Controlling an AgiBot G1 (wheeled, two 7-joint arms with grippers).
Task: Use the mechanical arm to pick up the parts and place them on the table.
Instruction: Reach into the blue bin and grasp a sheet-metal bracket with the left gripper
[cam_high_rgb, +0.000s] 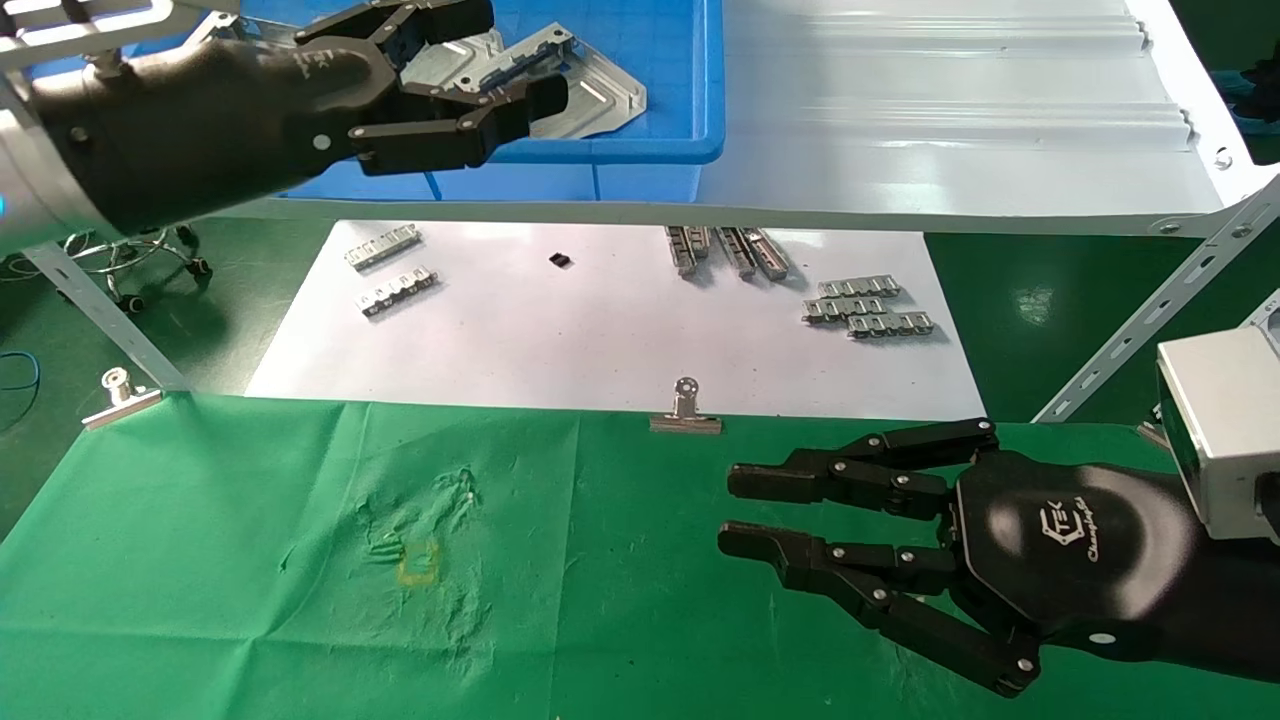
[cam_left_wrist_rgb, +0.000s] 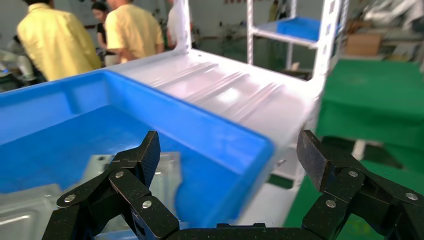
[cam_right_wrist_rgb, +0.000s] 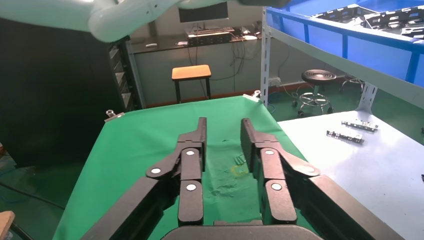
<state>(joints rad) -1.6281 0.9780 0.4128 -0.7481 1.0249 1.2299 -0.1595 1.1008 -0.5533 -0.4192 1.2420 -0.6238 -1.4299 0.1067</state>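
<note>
Next, my left gripper grabs the upright piece (cam_high_rgb: 525, 55) along the edge of the silvery plate that is closest to the empty part of the white shelf.
My left hand (cam_high_rgb: 515, 55) is black and hangs over the front corner of a blue bin (cam_high_rgb: 620, 150) on the white shelf. Its fingers are spread wide and hold nothing. In the left wrist view the left hand (cam_left_wrist_rgb: 230, 150) straddles the bin's corner (cam_left_wrist_rgb: 215, 135), one finger inside and one outside. Silvery stamped plates (cam_high_rgb: 590, 95) lie in the bin under the fingers, and one shows beside the inner finger (cam_left_wrist_rgb: 167, 172). My right hand (cam_high_rgb: 730, 510) hovers low over the green cloth table (cam_high_rgb: 250, 560) at the right, fingers apart and empty (cam_right_wrist_rgb: 223, 125).
The glossy white shelf (cam_high_rgb: 950, 110) spans the back. Below it, a white sheet (cam_high_rgb: 600, 330) carries small linked metal strips (cam_high_rgb: 870, 305). Binder clips (cam_high_rgb: 685, 410) hold the cloth's far edge. A slotted metal brace (cam_high_rgb: 1150, 320) slants at the right. People stand behind the shelf (cam_left_wrist_rgb: 60, 40).
</note>
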